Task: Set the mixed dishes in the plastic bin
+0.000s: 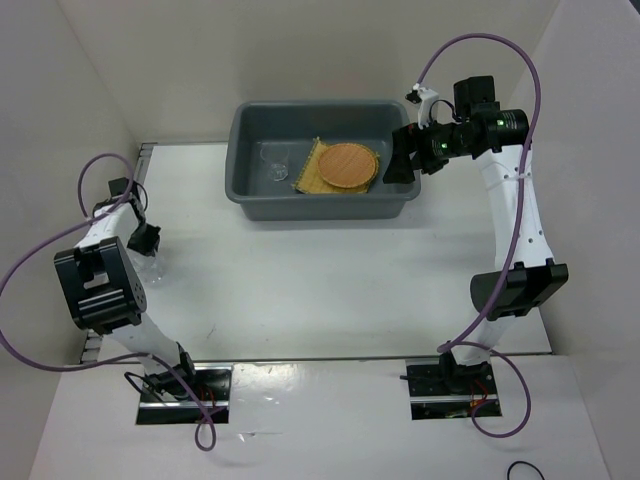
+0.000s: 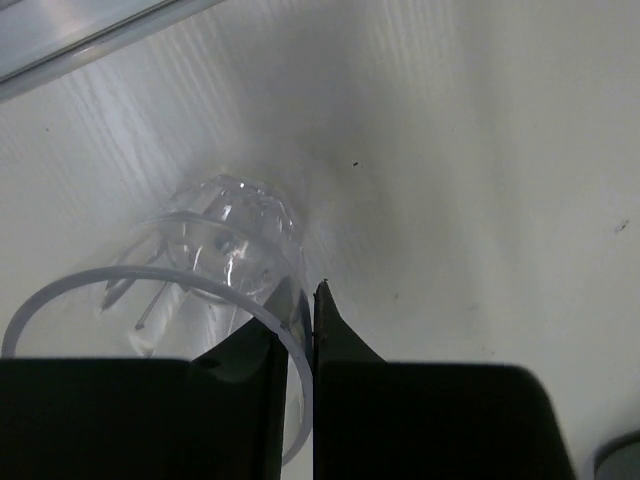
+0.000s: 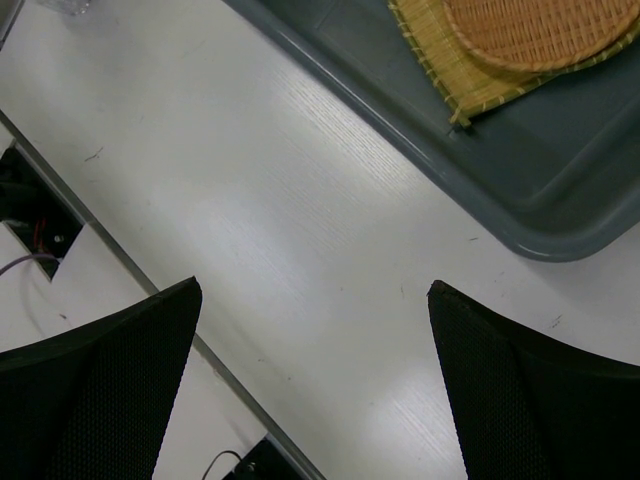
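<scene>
The held clear cup, now low over the table, will be let go by my left gripper next to the other clear cup, toward the bin's near corner (image 1: 263,181).
The dark grey plastic bin (image 1: 400,205) stands at the back middle of the table. In it lie the square bamboo-slat tray (image 1: 308,178), the round orange-brown plate (image 1: 348,165) on top of it, and one clear cup (image 1: 275,165) to their left. A round yellow woven plate does not show separately. My left gripper (image 1: 148,252) is low over the table's left side. In the left wrist view it (image 2: 305,290) is shut on the rim of the second clear cup (image 2: 225,245). My right gripper (image 1: 400,165) hangs open and empty by the bin's right rim (image 3: 520,215), above the table (image 3: 315,290).
A metal rail (image 1: 143,165) runs along the table's left edge, close to the held cup. White walls enclose the table on the left, back and right. The arm bases (image 1: 185,395) sit at the near edge. The tray (image 3: 450,75) and plate (image 3: 540,30) show in the right wrist view.
</scene>
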You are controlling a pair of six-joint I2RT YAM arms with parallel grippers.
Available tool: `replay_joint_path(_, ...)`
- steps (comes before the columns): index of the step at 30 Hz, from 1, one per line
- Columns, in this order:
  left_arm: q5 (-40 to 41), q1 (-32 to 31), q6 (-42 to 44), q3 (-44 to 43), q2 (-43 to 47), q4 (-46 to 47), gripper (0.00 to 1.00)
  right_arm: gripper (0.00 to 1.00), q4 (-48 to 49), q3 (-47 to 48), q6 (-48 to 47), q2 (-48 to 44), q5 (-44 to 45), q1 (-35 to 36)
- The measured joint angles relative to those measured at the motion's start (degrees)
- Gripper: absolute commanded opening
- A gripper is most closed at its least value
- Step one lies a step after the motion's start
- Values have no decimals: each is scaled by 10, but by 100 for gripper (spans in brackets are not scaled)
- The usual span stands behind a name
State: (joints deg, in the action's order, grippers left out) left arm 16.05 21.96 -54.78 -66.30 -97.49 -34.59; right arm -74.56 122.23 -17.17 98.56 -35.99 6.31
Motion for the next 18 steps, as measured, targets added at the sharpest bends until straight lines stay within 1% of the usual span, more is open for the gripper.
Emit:
replay_joint_path(1,2,-1,10,-7,-1,-13,0,98,0,0,0,0,0,0)
replay_joint_path(4,-12,0,13,-24,0,-9,0,98,0,0,0,-1,-1,0)
replay_joint_path(7,-62,1,21,-31,22,15,0,98,0,0,0,-2,-2,0)
replay_joint_path(9,-119,3,17,-31,56,52,0,98,0,0,0,-2,-3,0)
replay_joint_path(10,-150,3,12,-25,80,93,1,98,0,0,0,-2,-3,0)
replay_joint_path(12,-230,1,-1,-6,137,212,2,98,0,0,0,-2,-3,0)
replay_joint_path(14,-301,-8,-12,-12,163,326,2,98,0,0,0,-2,-3,1)
replay_joint_path(15,-340,-16,-9,-39,158,360,0,98,0,0,0,-2,-3,1)
replay_joint_path(16,-373,-29,3,-79,139,367,0,98,0,0,0,-2,-3,1)
replay_joint_path(17,-405,-49,36,-145,107,364,0,98,0,0,0,-2,-3,1)
replay_joint_path(18,-419,-72,72,-216,71,339,0,98,0,0,0,-2,-3,1)
